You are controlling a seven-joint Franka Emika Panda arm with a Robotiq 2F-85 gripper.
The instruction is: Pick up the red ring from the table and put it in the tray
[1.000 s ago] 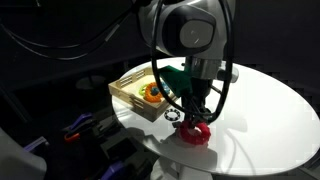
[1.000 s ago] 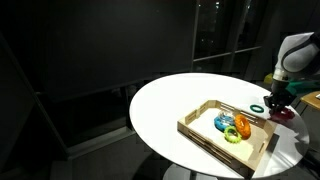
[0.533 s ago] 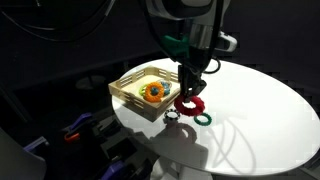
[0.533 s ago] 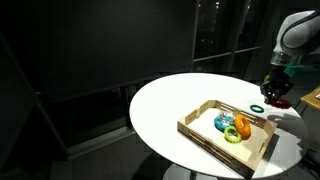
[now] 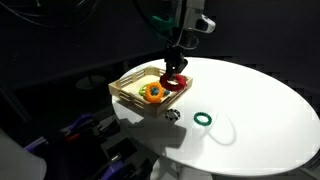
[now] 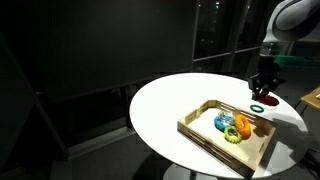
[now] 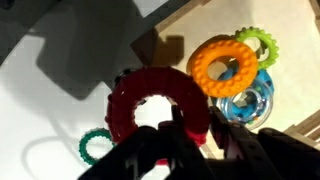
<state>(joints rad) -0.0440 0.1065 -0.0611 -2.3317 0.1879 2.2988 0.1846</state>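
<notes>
Next, I let go of the red ring with my gripper so that it ends up on top of the blue ring (image 5: 162, 84) (image 7: 245, 102), beside the orange ring in the tray.
My gripper (image 5: 176, 66) is shut on the red ring (image 5: 177, 83), a chunky ring with a bumpy edge, and holds it in the air over the near side of the tan wooden tray (image 5: 131, 97). In the wrist view the red ring (image 7: 165, 80) hangs between the dark fingers of the gripper (image 7: 198, 125), above the edge of the tray (image 7: 290, 25). In an exterior view the gripper (image 6: 264, 84) is above the far corner of the tray (image 6: 208, 139). The white round table (image 5: 260, 100) lies below.
An orange ring (image 7: 222, 65), a yellow-green ring (image 7: 256, 45) and a blue ring (image 7: 248, 102) lie in the tray. A thin dark green ring (image 5: 203, 118) and a small black ring with white dots (image 5: 172, 114) lie on the table beside the tray.
The gripper has lifted the red ring off the table and carried it up and over to the tray. The dark green ring stays on the table.
</notes>
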